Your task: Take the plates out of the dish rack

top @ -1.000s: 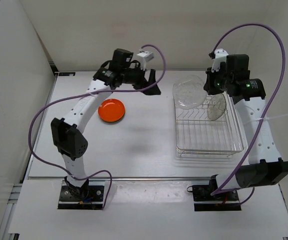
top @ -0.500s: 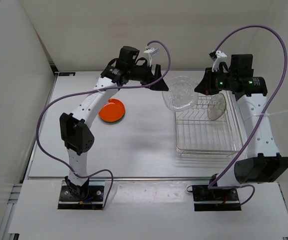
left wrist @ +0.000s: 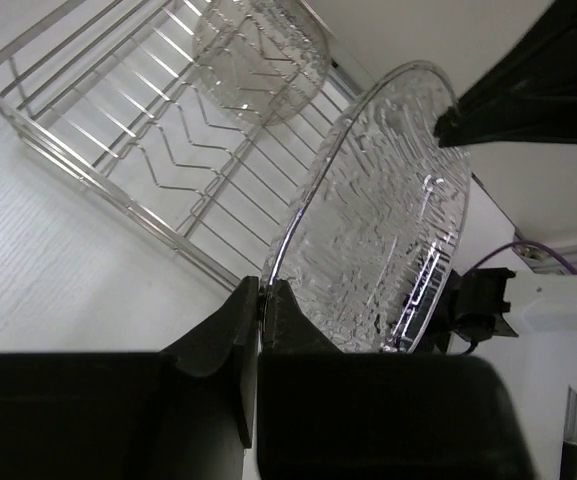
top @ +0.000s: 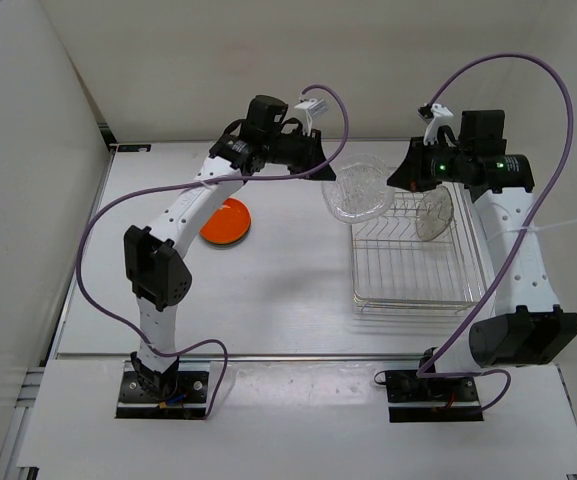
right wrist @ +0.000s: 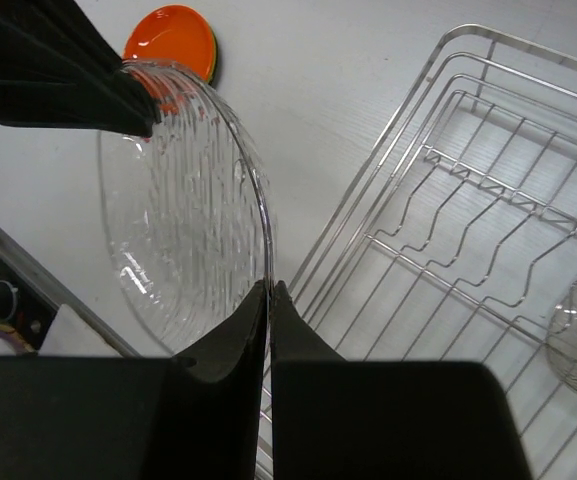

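Observation:
Next, the left gripper sets the clear plate, now on edge over the dish rack's rim, free on the table [top: 297, 224] between the orange plate and the dish rack.
A clear glassy plate [top: 358, 190] hangs roughly flat in the air over the left rim of the dish rack [top: 418, 285]. My left gripper [top: 330, 172] is shut on the plate's left rim [left wrist: 388, 220], its fingertips [left wrist: 261, 290] pinching the edge. My right gripper [top: 396, 180] is shut on the opposite rim [right wrist: 183, 220], jaws [right wrist: 269, 288] tight on the glass. A second clear plate [top: 434, 212] stands upright at the back right of the wire rack [right wrist: 468, 200]. The orange plate [top: 226, 222] lies on the table to the left.
In the right wrist view a lime green rim [right wrist: 214, 58] shows under the orange plate [right wrist: 171, 35]. Walls stand close behind and to the left of the table. The rack's low wire side [left wrist: 98, 180] lies just below the held plate.
The right gripper carried the clear plate left, out of the rack. The left arm swung right to meet it and its jaws closed on the plate's free rim.

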